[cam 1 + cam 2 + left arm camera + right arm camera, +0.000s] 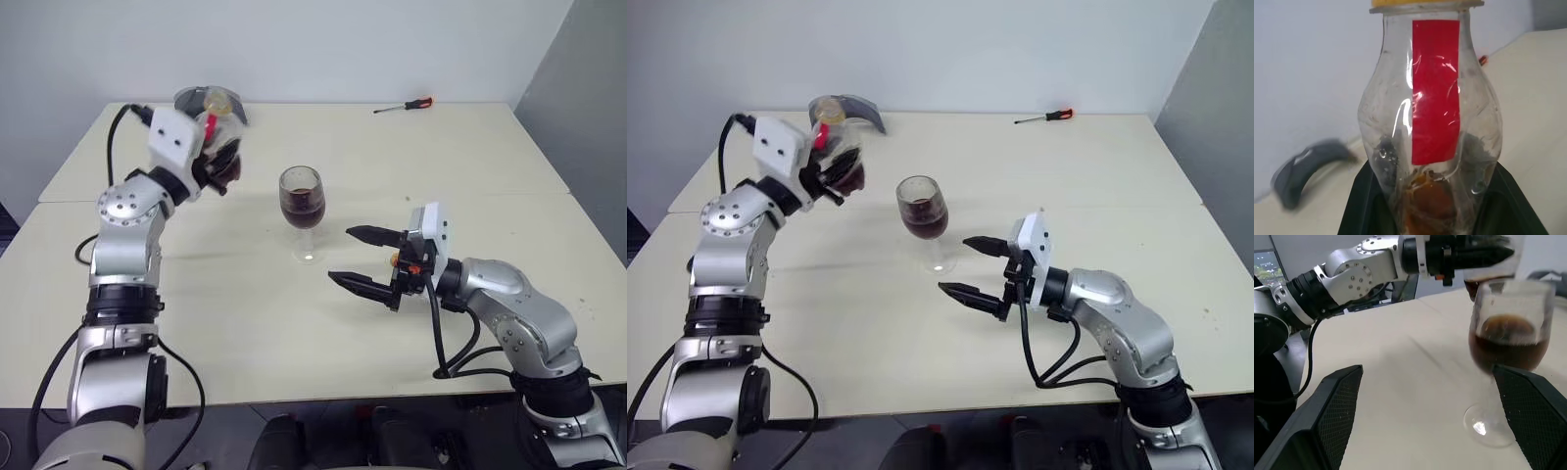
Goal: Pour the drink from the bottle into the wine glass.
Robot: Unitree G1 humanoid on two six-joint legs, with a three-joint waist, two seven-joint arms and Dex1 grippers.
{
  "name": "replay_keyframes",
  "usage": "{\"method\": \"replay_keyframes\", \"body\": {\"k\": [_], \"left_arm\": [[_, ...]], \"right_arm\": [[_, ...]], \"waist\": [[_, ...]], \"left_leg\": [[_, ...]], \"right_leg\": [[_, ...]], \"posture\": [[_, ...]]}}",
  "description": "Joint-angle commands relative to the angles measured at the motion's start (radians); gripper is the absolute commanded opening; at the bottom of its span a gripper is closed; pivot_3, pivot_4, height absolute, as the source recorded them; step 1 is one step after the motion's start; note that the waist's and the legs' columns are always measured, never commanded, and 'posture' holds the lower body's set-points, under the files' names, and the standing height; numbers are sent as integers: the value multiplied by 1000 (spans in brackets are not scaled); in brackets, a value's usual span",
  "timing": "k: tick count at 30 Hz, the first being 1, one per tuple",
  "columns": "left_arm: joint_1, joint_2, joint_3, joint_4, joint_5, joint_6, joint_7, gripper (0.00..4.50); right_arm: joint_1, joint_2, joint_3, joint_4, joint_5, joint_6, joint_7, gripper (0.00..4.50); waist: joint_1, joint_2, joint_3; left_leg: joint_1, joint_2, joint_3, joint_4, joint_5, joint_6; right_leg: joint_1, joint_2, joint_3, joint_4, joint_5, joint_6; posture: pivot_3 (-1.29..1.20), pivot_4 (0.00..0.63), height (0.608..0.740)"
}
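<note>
The bottle will go upright on the bare table just this side of the seam (191, 236), well clear of the wine glass, set there by my left gripper.
My left gripper (221, 164) is shut on the bottle (219, 137), holding it in the air to the left of the wine glass and apart from it. The bottle's yellowish cap (217, 98) points up, and its red label (1435, 93) faces the left wrist view. A little dark drink (1427, 205) lies in its bottom. The wine glass (301, 201) stands upright on the table, its bowl partly filled with the dark drink (1508, 345). My right gripper (343, 255) hovers open just right of the glass's stem, with nothing between its fingers (1327, 421).
The pale table (470, 166) has a seam running across it. A red-handled screwdriver (404, 105) lies near the far edge. A grey curved object (862, 108) rests at the back left, behind the bottle. Black cables hang off both arms.
</note>
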Motion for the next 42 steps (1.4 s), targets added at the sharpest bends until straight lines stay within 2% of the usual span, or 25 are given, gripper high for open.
{"method": "replay_keyframes", "body": {"k": [1,7,13,31,42], "left_arm": [[24,0,101,-38,-42,39,100,1241],[73,-44,177,-6,-116,79,151,1241],[42,-68,215,55,-166,101,200,1241],[164,-38,172,75,-119,47,188,1241],[143,-49,122,167,-95,-63,144,1241]], "right_arm": [[-4,4,-14,-58,-2,-14,-34,4500],[-33,44,-6,-47,-1,-9,-95,4500],[-42,54,8,-43,-13,-14,-110,4500],[9,47,12,-29,-51,-41,-119,4500],[-18,51,11,-6,-78,-51,-114,4500]], "waist": [[1,0,0],[4,-1,-1],[8,-3,-2],[5,-3,-2],[5,-3,-2]], "left_leg": [[0,0,0,0,0,0],[0,0,0,0,0,0],[0,-1,-1,0,0,0],[0,0,-1,0,0,0],[0,0,-1,0,0,0]], "right_leg": [[0,0,0,0,0,0],[0,0,0,0,0,0],[1,0,0,-1,0,0],[1,0,-1,-2,0,0],[1,0,-1,-2,0,0]], "posture": [[0,150,740],[0,150,740],[0,150,740],[0,150,740],[0,150,740]]}}
